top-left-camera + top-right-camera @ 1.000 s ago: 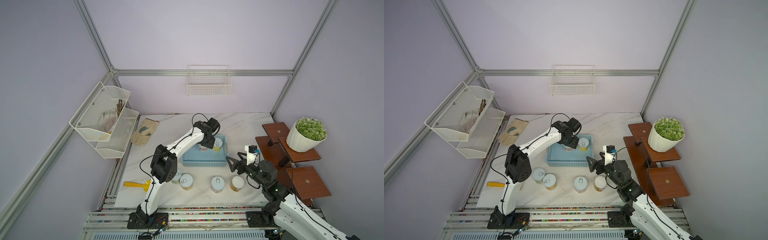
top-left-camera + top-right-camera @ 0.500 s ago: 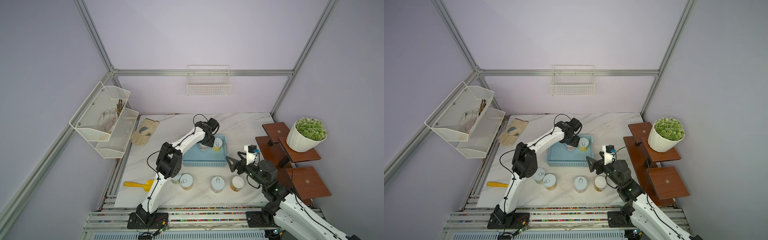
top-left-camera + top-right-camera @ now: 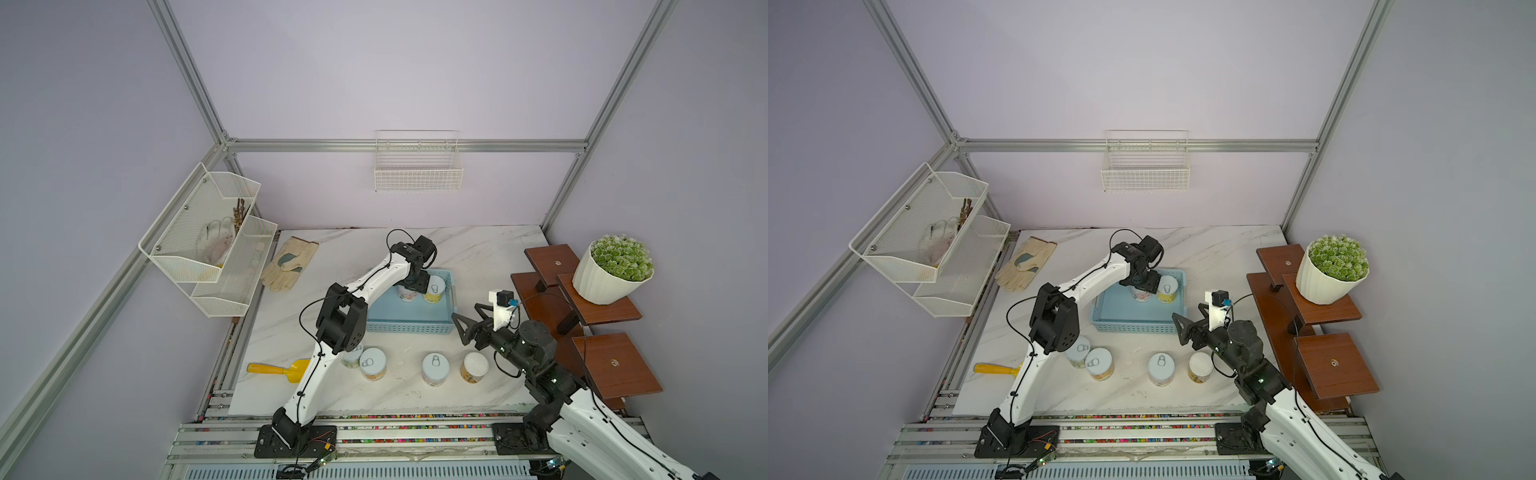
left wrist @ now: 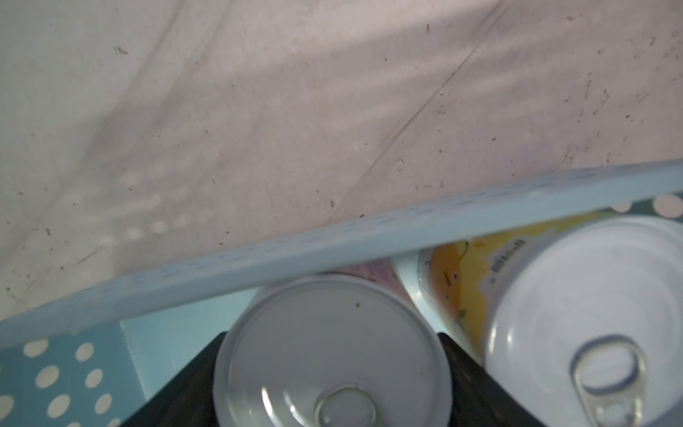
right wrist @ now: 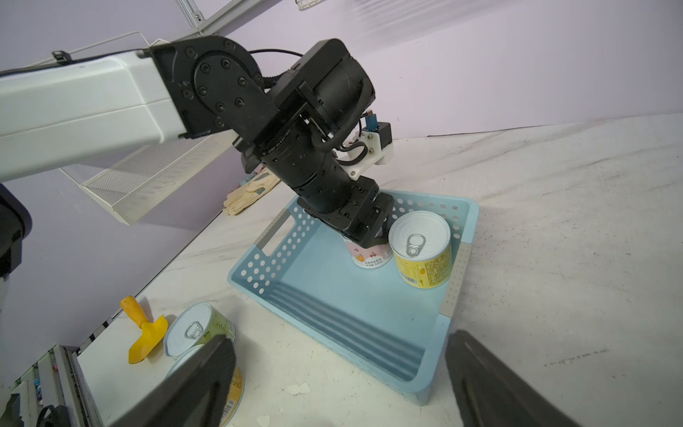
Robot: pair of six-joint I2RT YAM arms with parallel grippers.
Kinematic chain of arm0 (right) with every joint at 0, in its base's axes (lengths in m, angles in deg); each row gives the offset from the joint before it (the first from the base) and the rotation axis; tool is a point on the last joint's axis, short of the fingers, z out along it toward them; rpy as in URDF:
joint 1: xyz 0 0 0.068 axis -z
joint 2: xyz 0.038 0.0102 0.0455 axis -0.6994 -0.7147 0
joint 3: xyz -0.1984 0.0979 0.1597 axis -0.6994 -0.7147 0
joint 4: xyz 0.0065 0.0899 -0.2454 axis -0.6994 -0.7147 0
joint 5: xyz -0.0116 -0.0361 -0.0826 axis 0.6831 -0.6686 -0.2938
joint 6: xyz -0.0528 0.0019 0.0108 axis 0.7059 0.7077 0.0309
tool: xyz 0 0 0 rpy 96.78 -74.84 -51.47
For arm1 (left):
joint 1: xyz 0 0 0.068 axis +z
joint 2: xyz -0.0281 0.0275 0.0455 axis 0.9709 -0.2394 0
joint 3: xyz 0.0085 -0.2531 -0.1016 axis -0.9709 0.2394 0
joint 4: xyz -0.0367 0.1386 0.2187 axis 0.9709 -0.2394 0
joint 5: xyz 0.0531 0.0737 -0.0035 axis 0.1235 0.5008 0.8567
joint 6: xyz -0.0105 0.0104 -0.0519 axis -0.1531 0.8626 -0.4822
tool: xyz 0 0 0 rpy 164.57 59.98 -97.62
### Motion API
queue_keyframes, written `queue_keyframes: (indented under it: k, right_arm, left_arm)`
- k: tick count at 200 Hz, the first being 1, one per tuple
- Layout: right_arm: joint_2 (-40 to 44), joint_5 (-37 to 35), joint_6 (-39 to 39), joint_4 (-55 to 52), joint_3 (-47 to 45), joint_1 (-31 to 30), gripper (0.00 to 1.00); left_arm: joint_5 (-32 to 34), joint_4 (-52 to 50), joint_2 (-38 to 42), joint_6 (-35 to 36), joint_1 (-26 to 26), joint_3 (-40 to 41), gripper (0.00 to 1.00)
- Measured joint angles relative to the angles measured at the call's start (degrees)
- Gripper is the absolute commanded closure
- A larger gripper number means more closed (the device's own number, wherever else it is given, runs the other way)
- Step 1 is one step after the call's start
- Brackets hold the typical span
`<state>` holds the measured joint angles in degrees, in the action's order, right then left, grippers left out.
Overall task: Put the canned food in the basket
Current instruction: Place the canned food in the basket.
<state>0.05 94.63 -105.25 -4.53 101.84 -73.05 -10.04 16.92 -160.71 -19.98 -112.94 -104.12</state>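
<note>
I need to next close my right gripper on the upper sides point(image 3: 435, 369) of the pull-tab can that stands beside the plain-topped can in front of the basket.
The light blue basket point(image 3: 409, 328) point(image 3: 1133, 326) holds two upright cans, a pink-labelled can point(image 5: 369, 258) and a yellow can point(image 5: 421, 255) point(image 3: 434, 289). My left gripper point(image 5: 364, 236) point(image 4: 332, 369) reaches down over the pink-labelled can point(image 4: 332, 351). Its black fingers point(image 4: 192, 384) lie close against both sides, and I cannot tell whether they press. Several more cans stand in a row on the table in front, among them point(image 3: 373, 363), point(image 3: 435, 369) and a plain-topped can point(image 3: 474, 367). My right gripper point(image 3: 465, 313) point(image 5: 340, 338) hovers open and empty by the basket's near right corner.
A yellow scoop point(image 3: 278, 369) lies at the front left and work gloves point(image 3: 291, 264) at the back left. A white mesh rack point(image 3: 208, 241) hangs on the left wall and a wire basket point(image 3: 417, 166) on the back wall. Brown stepped shelves point(image 3: 582, 307) carry a potted plant point(image 3: 611, 274) on the right.
The left arm's elbow has shifted slightly to the right while its gripper stayed over the pink-labelled can in the basket. The right arm has not moved.
</note>
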Motion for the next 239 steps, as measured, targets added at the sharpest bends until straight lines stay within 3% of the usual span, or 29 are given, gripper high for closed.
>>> queue_keyframes:
  k: [20,113,179,239]
  right_arm:
    - [0.22,0.0,0.0,-0.17,0.0,0.0,0.05]
    - [0.13,0.2,0.04,-2.4,0.0,0.0,0.06]
    - [-4.94,8.15,2.21,-5.73,3.87,-0.07,0.05]
    - [-10.45,11.56,2.89,-7.87,8.41,-5.99,0.05]
  left_arm:
    - [-0.07,0.33,-0.07,-0.09,0.31,0.0,0.0]
    - [-0.79,1.49,2.1,0.15,0.68,3.19,0.0]
    - [-2.32,2.54,19.1,0.37,0.39,12.15,0.0]
    - [-5.38,7.78,36.3,0.44,-0.81,30.16,0.0]
